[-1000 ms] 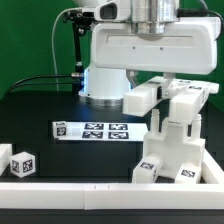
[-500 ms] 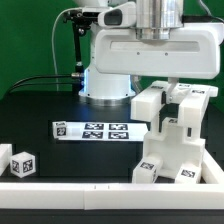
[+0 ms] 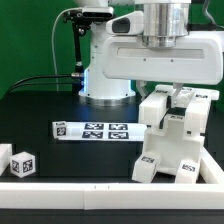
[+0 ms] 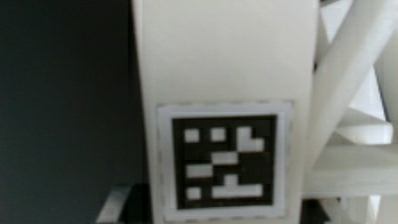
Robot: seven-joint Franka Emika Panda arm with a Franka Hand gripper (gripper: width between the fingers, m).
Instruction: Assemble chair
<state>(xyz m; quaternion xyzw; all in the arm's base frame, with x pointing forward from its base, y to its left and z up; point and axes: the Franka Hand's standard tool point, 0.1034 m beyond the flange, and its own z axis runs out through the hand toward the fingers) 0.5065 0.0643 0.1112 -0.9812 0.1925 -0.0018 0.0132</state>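
Note:
The robot's gripper will release the partly built chair lying down on the black table (image 3: 181, 178) just behind the white front rim.
The partly built chair (image 3: 178, 150) is a blocky white structure with tags, held tilted at the exterior view's right over the black table. My gripper (image 3: 163, 93) is shut on a chunky white part of this chair, at the structure's upper left side. In the wrist view the held part (image 4: 214, 90) fills the picture, with a black-and-white tag (image 4: 222, 155) on it. My gripper (image 4: 222, 207) has a grey finger on each side of the part. Whether the chair touches the table is hard to tell.
The marker board (image 3: 92, 130) lies flat in the middle of the table. A small white tagged cube (image 3: 22, 166) sits at the front left, with another white piece (image 3: 3, 158) at the edge. A white rim (image 3: 80, 188) runs along the front. The robot base (image 3: 105, 85) stands behind.
My arm has moved toward the exterior view's right and a little lower, carrying the partly built chair with it.

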